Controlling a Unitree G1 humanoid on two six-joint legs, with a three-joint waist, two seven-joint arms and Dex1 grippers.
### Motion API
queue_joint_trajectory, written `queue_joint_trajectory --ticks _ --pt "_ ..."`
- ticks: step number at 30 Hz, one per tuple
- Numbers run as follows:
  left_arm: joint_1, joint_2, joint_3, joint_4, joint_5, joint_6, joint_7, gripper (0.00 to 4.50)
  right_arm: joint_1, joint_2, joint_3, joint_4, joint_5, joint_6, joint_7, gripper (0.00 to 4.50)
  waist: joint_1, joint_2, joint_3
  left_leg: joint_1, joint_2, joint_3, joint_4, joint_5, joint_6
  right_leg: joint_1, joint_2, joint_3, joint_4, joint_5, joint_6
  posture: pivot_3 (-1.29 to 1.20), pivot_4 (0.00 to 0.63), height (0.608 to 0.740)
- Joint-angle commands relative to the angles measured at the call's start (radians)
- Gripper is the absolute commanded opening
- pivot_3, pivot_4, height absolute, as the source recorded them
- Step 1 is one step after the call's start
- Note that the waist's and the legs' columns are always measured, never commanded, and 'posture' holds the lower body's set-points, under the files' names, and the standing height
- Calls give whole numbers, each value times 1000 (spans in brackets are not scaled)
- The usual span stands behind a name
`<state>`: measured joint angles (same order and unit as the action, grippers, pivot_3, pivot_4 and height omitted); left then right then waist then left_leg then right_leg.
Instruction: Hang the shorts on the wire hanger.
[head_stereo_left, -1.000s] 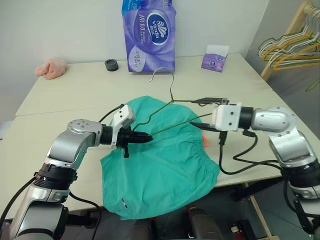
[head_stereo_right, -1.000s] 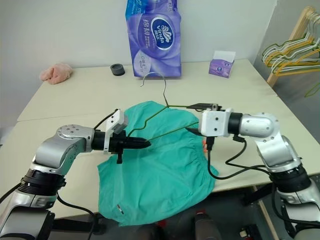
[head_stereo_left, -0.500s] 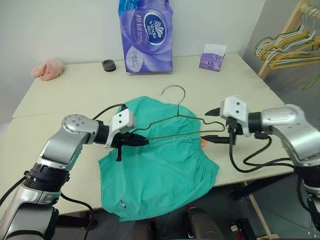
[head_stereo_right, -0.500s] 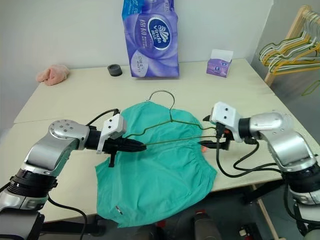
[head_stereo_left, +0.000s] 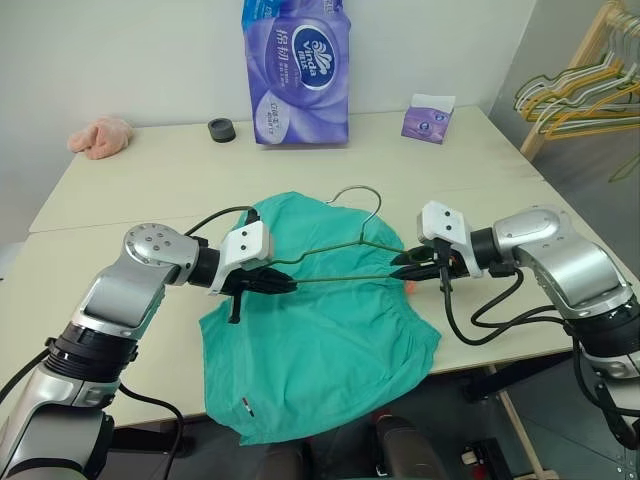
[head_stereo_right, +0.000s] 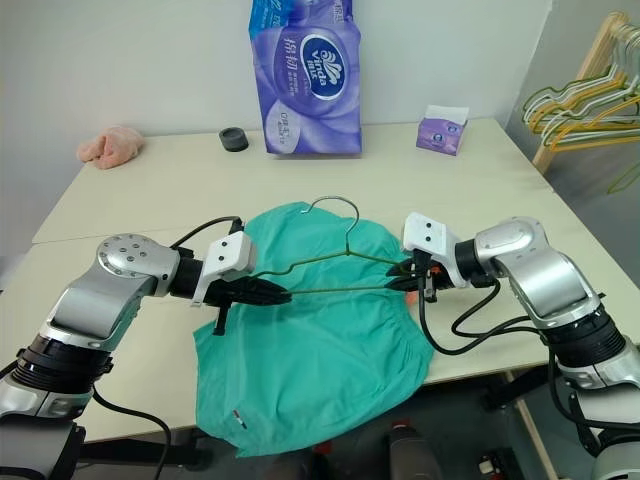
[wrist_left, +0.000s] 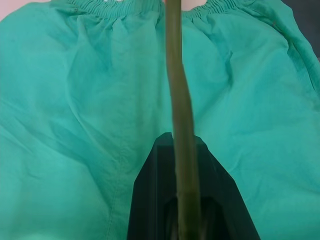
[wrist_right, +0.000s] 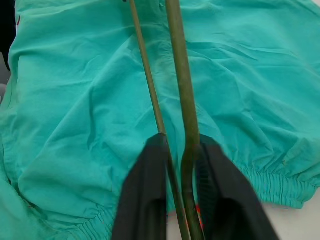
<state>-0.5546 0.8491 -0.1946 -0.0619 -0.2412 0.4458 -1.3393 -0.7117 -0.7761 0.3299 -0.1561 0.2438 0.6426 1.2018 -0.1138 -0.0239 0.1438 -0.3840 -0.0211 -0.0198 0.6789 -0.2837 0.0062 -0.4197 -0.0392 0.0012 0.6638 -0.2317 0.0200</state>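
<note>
Both hanger wires run between the fingers of the robot's right gripper, so it should open and take only the bottom wire (head_stereo_left: 379, 277) before it enters the waistband.
The teal shorts (head_stereo_left: 320, 345) lie flat on the table, their lower part drooping over the front edge. Just above them the olive wire hanger (head_stereo_left: 340, 279) is held between both grippers, hook (head_stereo_left: 362, 192) pointing toward the far side. My left gripper (head_stereo_left: 282, 285) is shut on the hanger's left corner; the wire (wrist_left: 176, 100) runs out from between its black fingers (wrist_left: 150, 200). My right gripper (head_stereo_left: 402, 266) is shut on the right corner, where two wires (wrist_right: 182, 95) pass between its fingers (wrist_right: 147, 200). An orange drawstring (head_stereo_left: 410, 285) peeks out beside the right gripper.
A tall purple tissue pack (head_stereo_left: 297, 70), a small purple tissue box (head_stereo_left: 428, 118), a black round object (head_stereo_left: 221, 130) and a pink cloth (head_stereo_left: 100, 135) stand along the far side of the table (head_stereo_left: 150, 190). A wooden rack with yellow and pale green hangers (head_stereo_left: 580, 85) stands at the right.
My right gripper came down and closed on the hanger's right corner. The hanger sank toward the shorts and its hook swung nearer. The left gripper kept its grip.
</note>
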Motion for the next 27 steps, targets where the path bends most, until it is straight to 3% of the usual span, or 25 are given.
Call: queue_joint_trajectory --ticks 1,12,15,21,27 --pt "-27 0 14 -26 -13 -5 -2 0 16 -11 6 -31 -19 -25 8 25 0 0 0 0 0 0 0 0 0 0 0 0 0 0 0 -183 85 740" --pt "-23 -5 12 -21 -6 -14 -2 0 45 -8 -22 -57 -1 -29 21 25 0 0 0 0 0 0 0 0 0 0 0 0 0 0 0 -188 84 740" --pt "-22 -4 11 -22 -4 -17 -1 0 45 -2 -40 -55 -4 -40 5 686 0 0 0 0 0 0 0 0 0 0 0 0 0 0 0 -188 85 740" --pt "-21 -4 12 -27 -5 -16 5 0 64 -56 -59 -82 -3 -16 21 2647 1 0 0 0 0 0 0 0 0 0 0 0 0 0 0 -191 88 740" --pt "-22 -12 9 -34 -8 -12 8 0 63 -48 -25 -43 -44 -15 -13 2647 0 0 0 0 0 0 1 0 0 0 0 0 1 0 0 -193 88 740"
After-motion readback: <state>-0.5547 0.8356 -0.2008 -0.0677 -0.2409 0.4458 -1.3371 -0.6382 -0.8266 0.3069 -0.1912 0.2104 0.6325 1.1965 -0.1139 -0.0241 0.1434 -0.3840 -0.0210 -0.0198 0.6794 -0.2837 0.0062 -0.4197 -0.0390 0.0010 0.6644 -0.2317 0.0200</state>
